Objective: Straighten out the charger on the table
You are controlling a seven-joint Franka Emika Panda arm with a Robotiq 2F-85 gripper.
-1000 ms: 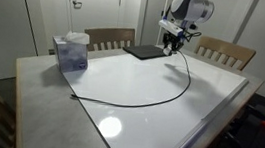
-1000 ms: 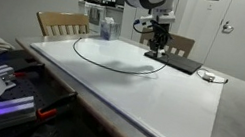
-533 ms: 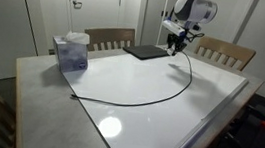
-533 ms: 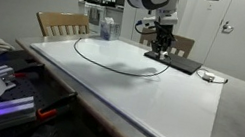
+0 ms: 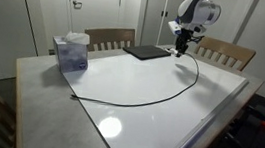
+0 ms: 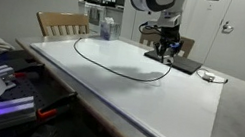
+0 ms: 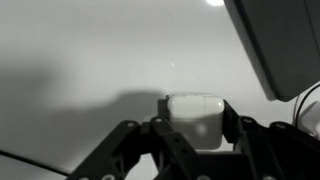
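Next, my gripper lets go of the plug block on the white table [image 5: 202,64] beside the grey border, near the chair at the table's far corner.
The charger is a long thin black cable [image 5: 160,97] that curves across the glossy white table [image 5: 147,126] from near the front left toward the far side; it also shows in an exterior view [image 6: 113,65]. Its white plug block [image 7: 194,118] is held between the fingers of my gripper [image 7: 195,130]. My gripper [image 5: 183,48] hangs above the table's far side, next to a flat dark slab [image 5: 146,52]. In an exterior view my gripper [image 6: 165,52] holds the plug end above the white table beside the slab [image 6: 179,62].
A tissue box [image 5: 71,52] stands on the grey border at the far left. Wooden chairs [image 5: 109,38] stand behind the table. A small white object [image 6: 207,75] lies on the slab's far side. The slab's corner shows in the wrist view [image 7: 285,45].
My gripper has moved sideways along the table's far side with the plug block. The cable's curve has stretched out after it.
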